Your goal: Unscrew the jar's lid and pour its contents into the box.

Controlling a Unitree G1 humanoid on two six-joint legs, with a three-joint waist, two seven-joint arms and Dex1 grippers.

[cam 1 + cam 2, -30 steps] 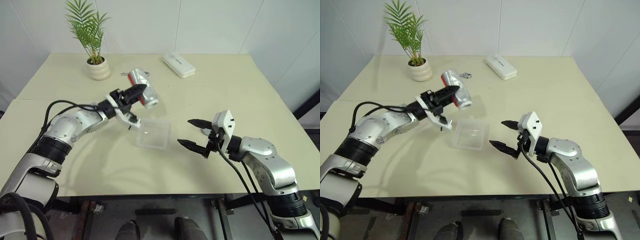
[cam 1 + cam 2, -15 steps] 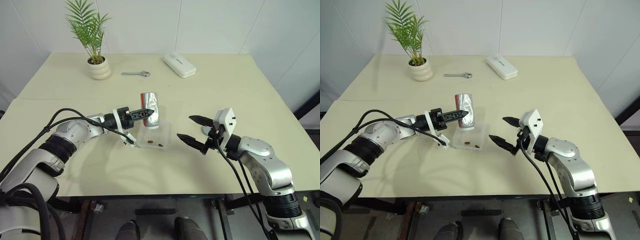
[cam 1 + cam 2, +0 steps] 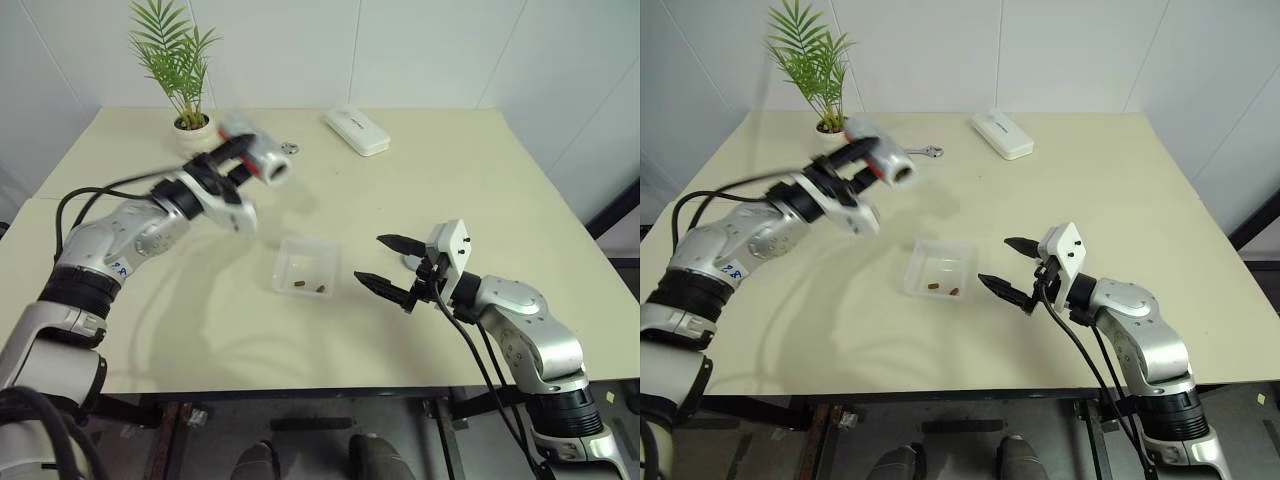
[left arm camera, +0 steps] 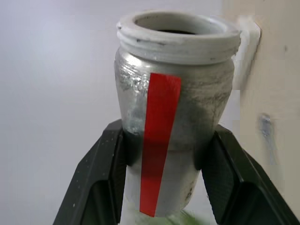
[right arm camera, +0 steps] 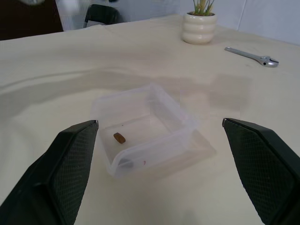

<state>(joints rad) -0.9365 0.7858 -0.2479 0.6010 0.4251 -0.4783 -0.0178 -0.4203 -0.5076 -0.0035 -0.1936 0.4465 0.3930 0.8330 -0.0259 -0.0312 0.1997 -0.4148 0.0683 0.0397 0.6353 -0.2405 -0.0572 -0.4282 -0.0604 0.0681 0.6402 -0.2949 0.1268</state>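
Observation:
Next, I put the jar on the table's outer side (image 3: 134, 251), before the white plant pot, with my left gripper.
My left gripper (image 3: 238, 162) is shut on the jar (image 3: 258, 160), a silvery body with a red strip (image 4: 159, 140). It holds the jar in the air above the table's back left, lying about level. The jar's mouth (image 4: 177, 29) is bare, with no lid on it. The box (image 3: 308, 239), a clear shallow tray, sits mid-table with two small brown contents pieces (image 3: 321, 290) inside. One piece (image 5: 119, 137) shows in the right wrist view. My right gripper (image 3: 369, 258) stands open just right of the box, holding nothing. A pale round shape (image 3: 411, 262) behind its fingers is mostly hidden; I cannot tell whether it is the lid.
A white plant pot (image 3: 190, 126) stands at the back left, just behind the raised jar. A wrench (image 3: 291, 148) lies beside it, and a long white case (image 3: 357, 130) lies at the back centre. The table's right edge is near my right arm.
Half a second ago the left gripper held the jar tipped mouth-down over the box, and brown pieces dropped in. It has since swung the jar up and back left. The right gripper stayed put.

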